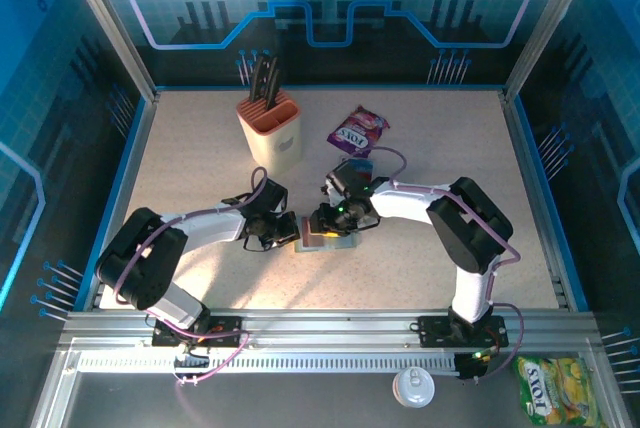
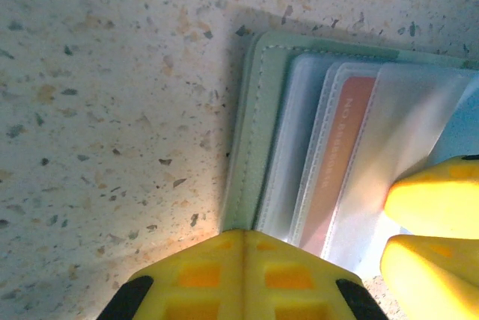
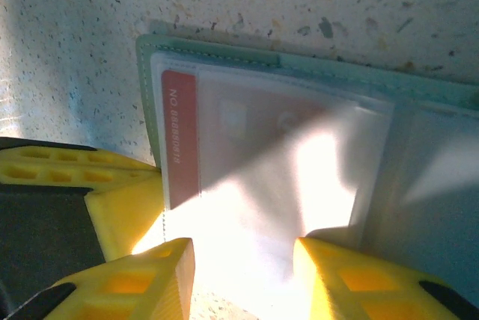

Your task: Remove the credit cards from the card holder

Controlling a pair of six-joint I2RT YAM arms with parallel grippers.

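A clear sleeve is over most of the red credit card, so next my left gripper lets go of the card holder's corner, grabs the sleeve's edge (image 2: 349, 174) and folds it over.
The card holder (image 1: 326, 239) lies open on the speckled table between my two grippers. In the left wrist view its grey-green edge (image 2: 258, 125) runs under my left gripper (image 2: 243, 239), which is shut with its tips pressed on the holder's near corner. A red credit card (image 3: 179, 140) sits inside a clear sleeve, also seen as an orange-red strip (image 2: 340, 155). My right gripper (image 3: 243, 271) is open, its fingers (image 3: 150, 279) straddling the clear sleeve from the near edge with nothing held. Other cards are hidden by glare.
A beige and orange knife block (image 1: 270, 128) stands at the back. A purple snack packet (image 1: 358, 131) lies behind the right arm. A yellow packet (image 1: 558, 393) and a white lid (image 1: 413, 386) rest off the table at the front right. Glass walls enclose the table.
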